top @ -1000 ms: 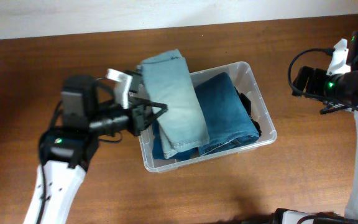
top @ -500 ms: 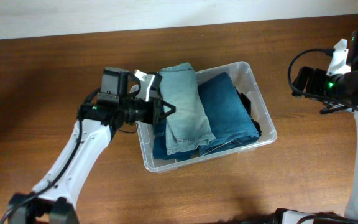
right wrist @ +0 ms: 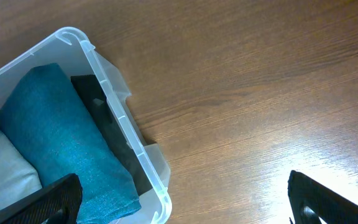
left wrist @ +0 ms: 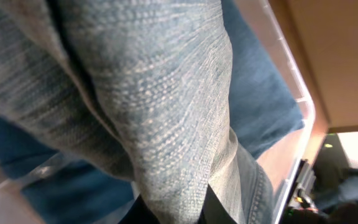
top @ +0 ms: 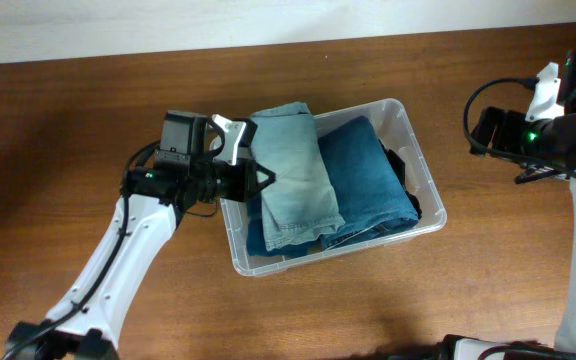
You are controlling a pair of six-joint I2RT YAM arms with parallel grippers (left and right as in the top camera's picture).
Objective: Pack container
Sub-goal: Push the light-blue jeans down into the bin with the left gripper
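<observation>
Next, my left gripper releases the folded light blue jeans inside the container (top: 291, 193), so that they lie next to the folded dark blue jeans.
The container (top: 425, 192), a clear plastic bin, sits mid-table. In it lie folded dark blue jeans (top: 364, 180) on the right and a black item (top: 400, 165) against the right wall. Folded light blue jeans (top: 292, 178) lie over the left half, and their far end overhangs the back rim. My left gripper (top: 264, 178) is at the bin's left wall, shut on the edge of the light jeans. In the left wrist view the light denim (left wrist: 166, 93) fills the frame around the fingers (left wrist: 173, 213). My right gripper (right wrist: 185, 205) is open and empty, off to the right of the container's corner (right wrist: 114, 112).
The brown wooden table (top: 328, 310) surrounds the bin. A pale wall (top: 168, 25) runs along the table's back edge. The right arm with its cables (top: 548, 130) stands at the far right edge. The right wrist view shows bare wood (right wrist: 260, 93) beside the bin.
My left gripper has carried the light blue jeans to the right, further over the bin, and they have settled lower on the left half. The right arm has not moved.
</observation>
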